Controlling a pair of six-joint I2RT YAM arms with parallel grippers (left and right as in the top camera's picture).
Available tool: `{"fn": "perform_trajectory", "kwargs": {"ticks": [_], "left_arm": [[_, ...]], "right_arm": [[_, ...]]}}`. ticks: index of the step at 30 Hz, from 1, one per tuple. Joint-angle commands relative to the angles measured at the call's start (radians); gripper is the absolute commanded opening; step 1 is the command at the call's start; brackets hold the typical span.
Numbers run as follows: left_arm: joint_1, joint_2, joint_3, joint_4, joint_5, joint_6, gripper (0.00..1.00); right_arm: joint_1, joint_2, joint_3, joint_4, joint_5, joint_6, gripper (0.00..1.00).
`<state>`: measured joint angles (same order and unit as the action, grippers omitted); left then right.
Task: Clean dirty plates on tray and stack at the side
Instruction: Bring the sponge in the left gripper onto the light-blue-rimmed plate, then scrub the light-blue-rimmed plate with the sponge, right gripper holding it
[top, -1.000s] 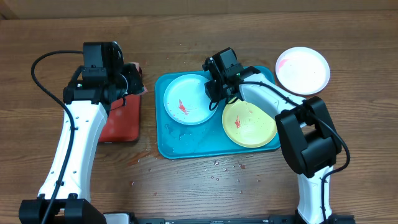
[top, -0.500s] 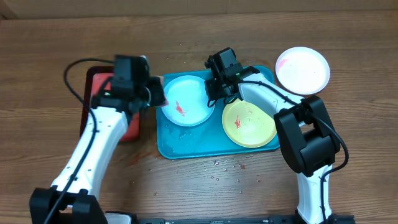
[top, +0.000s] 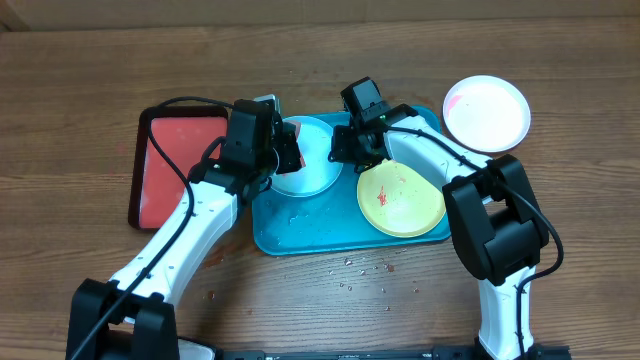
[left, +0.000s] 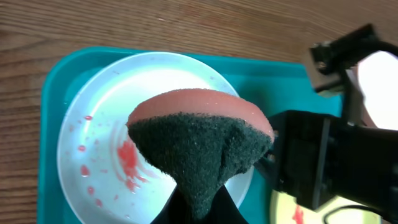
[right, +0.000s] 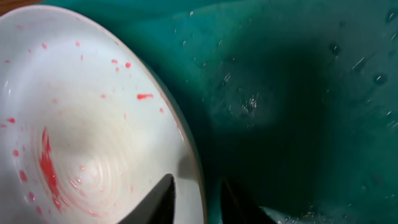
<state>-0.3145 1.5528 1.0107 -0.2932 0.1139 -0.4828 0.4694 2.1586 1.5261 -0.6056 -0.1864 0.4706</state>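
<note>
My right fingers straddle the light blue plate's edge; they should pinch that edge (right: 194, 163), steadying the plate before my sponge scrubs.
The light blue plate (top: 315, 172) with red smears lies at the left of the turquoise tray (top: 300, 232). My left gripper (top: 284, 150) is shut on a sponge (left: 199, 134) with a red back and dark green scrub face, held just above this plate (left: 99, 155). My right gripper (top: 346, 150) is partly open astride the plate's right rim (right: 81, 124), one finger on each side (right: 196, 200). The yellow-green plate (top: 400, 198) lies at the right of the tray. The white plate (top: 486, 112) lies on the table beyond the tray's far right corner.
A smaller red tray (top: 172, 165) with a dark rim lies to the left of the turquoise tray. Water drops (top: 360, 266) speckle the wooden table in front of the tray. The tray floor is wet (right: 298, 93).
My left arm swung right from the red tray to above the light blue plate, carrying the sponge. My right gripper stayed at the plate's rim.
</note>
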Motion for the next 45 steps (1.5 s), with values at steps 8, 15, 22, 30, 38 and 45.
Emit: {"fn": "perform_trajectory", "kwargs": {"ticks": [8, 15, 22, 30, 38, 45], "left_arm": [[0.0, 0.12, -0.01, 0.033, 0.011, -0.083, 0.04], [0.0, 0.174, -0.01, 0.075, 0.038, -0.084, 0.04], [-0.003, 0.214, -0.01, 0.113, 0.044, -0.139, 0.04], [-0.025, 0.321, -0.01, 0.225, 0.097, -0.206, 0.05], [-0.008, 0.347, -0.008, 0.221, -0.035, -0.149, 0.1], [0.051, 0.347, 0.014, 0.158, -0.124, -0.064, 0.05]], "right_arm": [[-0.031, -0.009, 0.032, 0.071, 0.088, -0.216, 0.33], [-0.016, 0.016, 0.01, 0.069, 0.073, -0.209, 0.22], [-0.016, 0.016, 0.008, 0.079, 0.072, -0.164, 0.13], [-0.015, 0.016, 0.008, 0.088, 0.073, -0.15, 0.12], [-0.015, 0.016, 0.006, 0.088, 0.088, -0.153, 0.12], [-0.015, 0.016, 0.006, 0.08, 0.089, -0.153, 0.12]]}}
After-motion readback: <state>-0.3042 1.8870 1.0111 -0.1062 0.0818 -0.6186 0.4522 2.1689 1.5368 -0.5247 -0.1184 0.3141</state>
